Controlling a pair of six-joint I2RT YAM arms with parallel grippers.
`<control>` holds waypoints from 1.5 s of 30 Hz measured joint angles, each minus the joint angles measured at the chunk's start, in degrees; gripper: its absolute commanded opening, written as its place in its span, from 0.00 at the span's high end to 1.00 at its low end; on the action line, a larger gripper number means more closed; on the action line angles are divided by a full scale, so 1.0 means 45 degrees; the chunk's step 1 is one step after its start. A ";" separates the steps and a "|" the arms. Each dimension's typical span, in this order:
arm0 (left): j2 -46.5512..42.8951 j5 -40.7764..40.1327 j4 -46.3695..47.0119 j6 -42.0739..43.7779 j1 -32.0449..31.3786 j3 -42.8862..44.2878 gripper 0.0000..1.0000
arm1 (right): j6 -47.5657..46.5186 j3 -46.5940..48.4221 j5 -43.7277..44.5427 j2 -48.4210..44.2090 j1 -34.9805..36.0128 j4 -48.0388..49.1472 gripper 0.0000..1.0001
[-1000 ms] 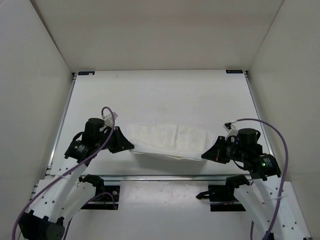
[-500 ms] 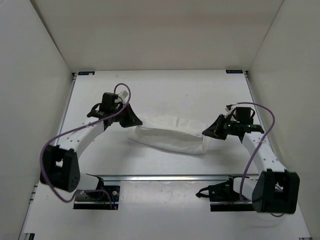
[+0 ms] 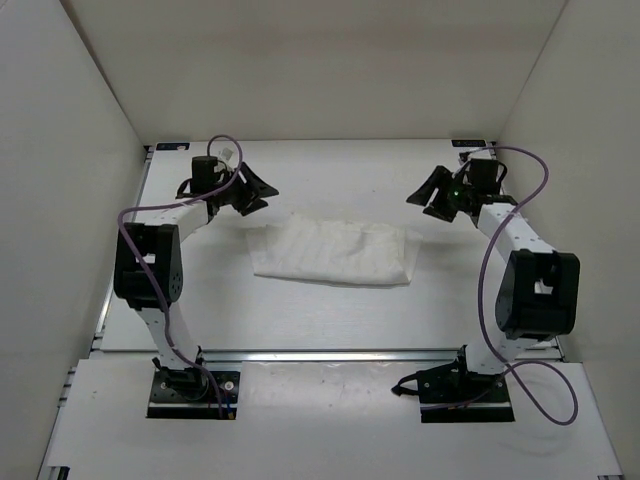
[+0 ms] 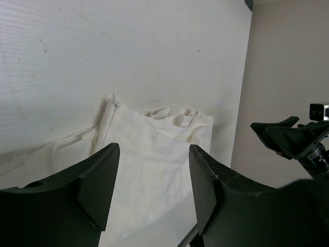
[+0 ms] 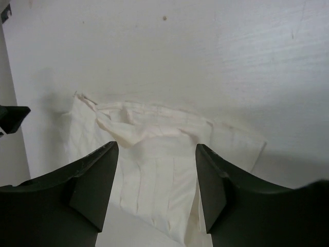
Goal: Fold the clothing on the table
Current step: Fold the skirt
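Note:
The clothing's near corner (image 3: pixel 257 274) on my left gripper's side is next, and my left gripper will go there and close on it.
The clothing (image 3: pixel 335 252) is a thin white crinkled piece lying as a wide folded band across the middle of the table (image 3: pixel 330 175). My left gripper (image 3: pixel 266 192) hangs open just beyond the band's far left corner, with nothing between its fingers. My right gripper (image 3: pixel 416 197) hangs open beyond the far right corner, also with nothing in it. In the left wrist view the clothing (image 4: pixel 154 126) lies below the open gripper (image 4: pixel 154 148), apart from it. The right wrist view shows its rumpled top edge and pleats (image 5: pixel 164 131) beneath the open gripper (image 5: pixel 157 146).
White walls enclose the table at the back and on both sides (image 3: pixel 60 200). Metal rails run along the left edge (image 3: pixel 124 250) and the front edge (image 3: pixel 330 354). Both arm bases (image 3: pixel 190 385) stand near the front, with purple cables looping over the arms.
Both grippers carried the clothing's near edge away from the front and over the rest, then opened and let go. The clothing now lies folded and the arms reach further back.

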 measured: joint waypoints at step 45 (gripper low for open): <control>-0.5600 -0.4721 -0.2142 0.2618 -0.1977 -0.7538 0.36 | 0.2817 -0.9831 -0.0194 -0.4235 0.0364 0.3915 1.00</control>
